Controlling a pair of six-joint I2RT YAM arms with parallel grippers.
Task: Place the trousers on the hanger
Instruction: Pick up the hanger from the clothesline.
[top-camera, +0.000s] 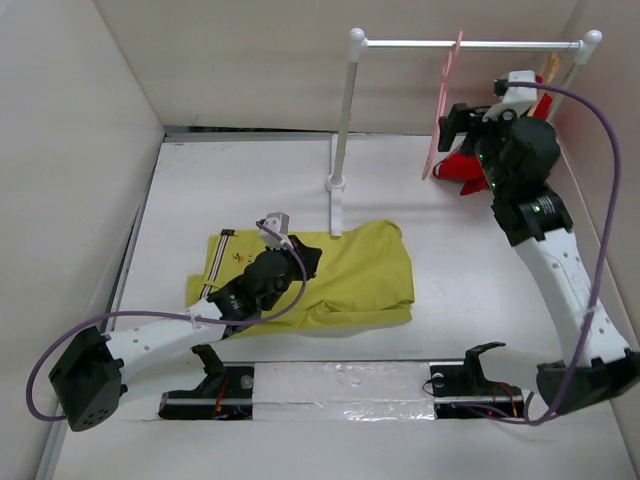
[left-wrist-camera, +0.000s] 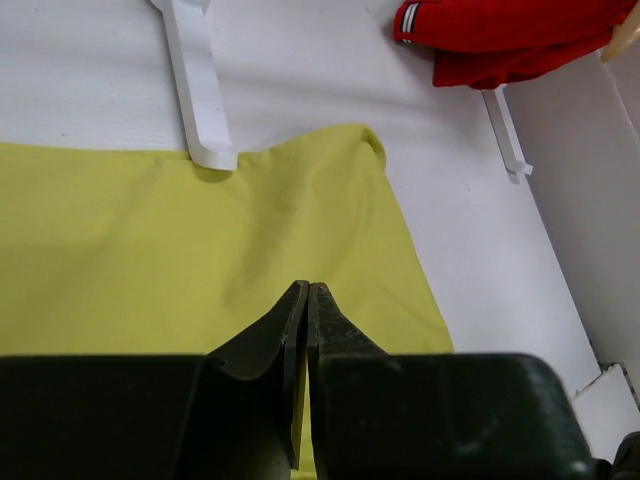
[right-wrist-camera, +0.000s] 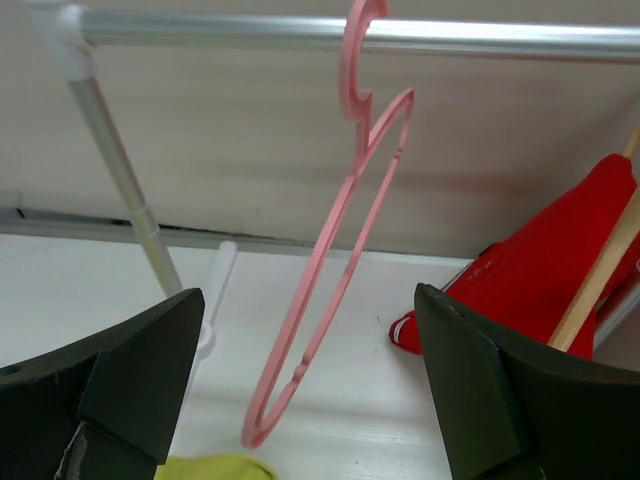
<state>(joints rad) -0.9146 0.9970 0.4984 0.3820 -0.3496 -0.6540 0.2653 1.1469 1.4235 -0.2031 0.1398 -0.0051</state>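
The robot's right gripper should next move to the pink hanger's lower end (top-camera: 429, 165) (right-wrist-camera: 266, 405), the one farthest below the rail, and close on it.
The yellow-green trousers (top-camera: 350, 275) lie folded flat on the white table, the striped band at their left end. My left gripper (top-camera: 305, 258) is low over their middle. In the left wrist view it (left-wrist-camera: 307, 288) is shut, tips together above the fabric (left-wrist-camera: 150, 240), and nothing shows pinched between them. The pink hanger (top-camera: 443, 100) hangs tilted by its hook from the rail. My right gripper (top-camera: 450, 122) is raised just beside it. In the right wrist view the gripper (right-wrist-camera: 310, 300) is open wide, with the hanger frame (right-wrist-camera: 345, 210) ahead between the fingers, untouched.
A white rack holds the rail (top-camera: 470, 44); its post (top-camera: 343, 120) and foot (top-camera: 336, 205) stand at the trousers' far edge. A red garment (top-camera: 462, 165) on a tan wooden hanger (right-wrist-camera: 600, 270) hangs at the right. Walls enclose the left, back and right.
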